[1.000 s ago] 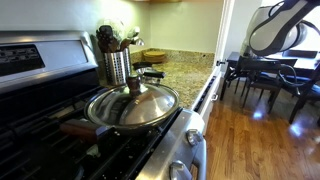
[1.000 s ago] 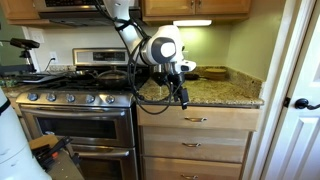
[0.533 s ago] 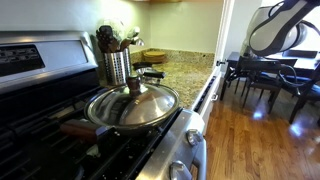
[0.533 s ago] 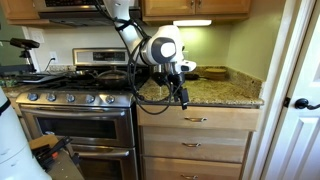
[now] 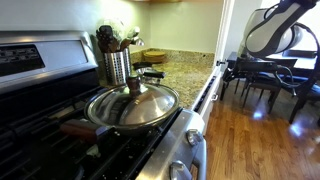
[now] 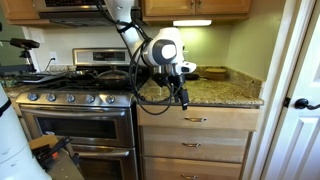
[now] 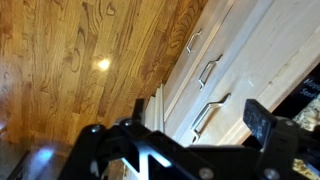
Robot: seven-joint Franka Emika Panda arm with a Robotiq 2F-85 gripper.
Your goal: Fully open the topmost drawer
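Observation:
I should close my gripper on the top edge [image 5: 213, 86] [image 7: 271, 99] of the front panel of the topmost drawer, above its silver handle, to pull the drawer open.
The topmost drawer [image 6: 215, 119] is a light panel with a short silver handle [image 6: 195, 119] under the granite counter, right of the stove. It is shut and its inside is hidden. My gripper [image 6: 183, 99] hangs from the arm in front of the counter edge, just above and left of that handle, touching nothing. In the wrist view the gripper [image 7: 200, 115] is open and empty, its two dark fingers wide apart, with the nearest drawer handle [image 7: 210, 115] seen between them. The arm [image 5: 272, 28] shows at the upper right in an exterior view.
The stove's silver front with knobs [image 6: 75, 125] is left of the drawers. A lidded pan [image 5: 132, 105] and a utensil jar [image 5: 117, 62] stand by the stove. Two lower drawers [image 6: 195, 146] sit beneath. A white door [image 6: 300, 103] stands at the right. Below is wooden floor [image 7: 70, 50].
The arm has shifted very slightly. The drawer stays shut and the gripper stays open.

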